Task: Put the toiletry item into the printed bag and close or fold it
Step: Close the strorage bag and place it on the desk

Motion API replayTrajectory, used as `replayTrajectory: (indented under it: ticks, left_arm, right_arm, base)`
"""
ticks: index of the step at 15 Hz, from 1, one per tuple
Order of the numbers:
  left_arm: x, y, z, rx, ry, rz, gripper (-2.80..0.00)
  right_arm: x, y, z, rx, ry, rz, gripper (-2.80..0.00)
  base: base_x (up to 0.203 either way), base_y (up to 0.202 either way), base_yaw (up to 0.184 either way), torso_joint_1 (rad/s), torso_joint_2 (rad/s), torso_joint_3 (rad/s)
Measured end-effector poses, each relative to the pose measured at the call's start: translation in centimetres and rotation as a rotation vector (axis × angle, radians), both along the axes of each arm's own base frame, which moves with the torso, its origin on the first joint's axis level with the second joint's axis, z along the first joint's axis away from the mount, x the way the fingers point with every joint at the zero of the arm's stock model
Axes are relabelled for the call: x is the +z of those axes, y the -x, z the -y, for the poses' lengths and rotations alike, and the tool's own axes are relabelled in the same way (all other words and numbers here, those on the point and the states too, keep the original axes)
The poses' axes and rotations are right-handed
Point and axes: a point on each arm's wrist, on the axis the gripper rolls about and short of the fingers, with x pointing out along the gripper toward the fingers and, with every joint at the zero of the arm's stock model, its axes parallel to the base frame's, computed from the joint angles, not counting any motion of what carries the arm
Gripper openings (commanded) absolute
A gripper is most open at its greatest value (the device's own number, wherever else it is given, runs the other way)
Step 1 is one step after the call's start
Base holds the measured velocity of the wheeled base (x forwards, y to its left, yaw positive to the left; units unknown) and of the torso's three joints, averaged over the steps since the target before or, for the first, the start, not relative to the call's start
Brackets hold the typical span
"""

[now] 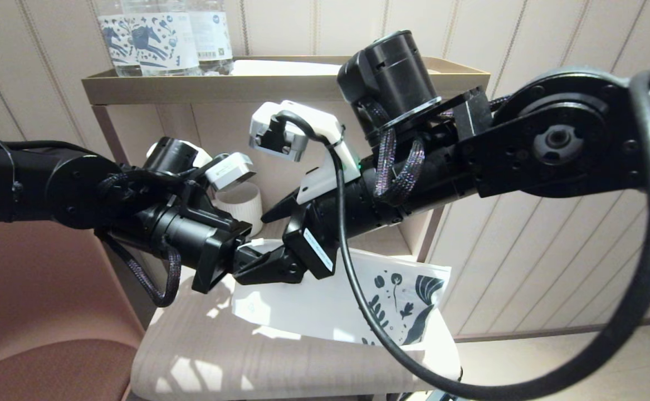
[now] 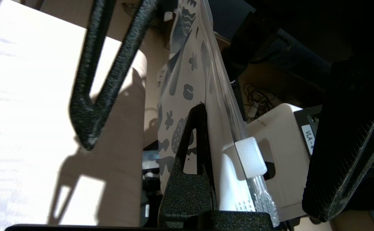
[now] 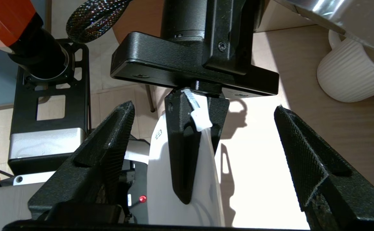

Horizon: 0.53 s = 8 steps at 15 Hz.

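Note:
My left gripper is holding the bag with the white zip slider at its corner, so my right gripper needs to pinch the slider and pull it toward the bag's floral end (image 1: pixel 406 301).
The printed bag (image 1: pixel 325 301) is white with a dark blue floral print at its right end and hangs just above the light wood-grain surface. My left gripper (image 1: pixel 258 262) is shut on the bag's zip-end corner, one finger (image 2: pixel 193 160) flat against the bag (image 2: pixel 187 80). The white zip slider (image 2: pixel 251 157) sits right beside that finger. My right gripper (image 3: pixel 203 107) is open, with its fingers (image 3: pixel 110 144) spread wide on both sides of the left gripper (image 3: pixel 190 128) and the slider (image 3: pixel 201 120). The toiletry item is not in view.
A white ribbed mug (image 1: pixel 241 203) stands on the lower shelf behind the grippers. Blue-printed water bottles (image 1: pixel 157 39) stand in a tan tray (image 1: pixel 191 83) on top. A light wood-grain surface (image 1: pixel 202 356) lies under the bag, and a pink chair (image 1: pixel 40 334) is at the left.

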Motion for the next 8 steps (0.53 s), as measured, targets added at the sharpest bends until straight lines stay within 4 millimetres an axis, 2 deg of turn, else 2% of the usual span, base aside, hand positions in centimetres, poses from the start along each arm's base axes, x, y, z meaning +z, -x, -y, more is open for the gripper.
replayTrajectory:
  ticks: [1, 2, 3, 8]
  left_arm:
    - [0.0, 0.01, 0.01, -0.001, 0.0, -0.001, -2.8]
    - [0.0, 0.02, 0.03, -0.002, 0.0, -0.001, -2.8]
    - [-0.01, 0.01, 0.02, -0.001, 0.001, -0.001, -2.8]
    - [0.0, 0.0, 0.03, -0.005, 0.004, -0.004, -2.8]
  right_arm:
    - [-0.02, -0.01, -0.01, 0.0, 0.0, 0.0, 0.0]
    - [-0.04, -0.03, -0.03, 0.0, 0.0, 0.0, -2.41]
    - [-0.05, -0.05, -0.05, -0.001, 0.0, 0.0, -2.8]
    - [-0.13, -0.16, -0.12, -0.001, 0.001, 0.0, -2.8]
  base:
    - [0.0, 0.0, 0.0, 0.0, 0.0, 0.0]
    - [0.0, 0.0, 0.0, 0.0, 0.0, 0.0]
    - [0.0, 0.0, 0.0, 0.0, 0.0, 0.0]
    - [0.0, 0.0, 0.0, 0.0, 0.0, 0.0]
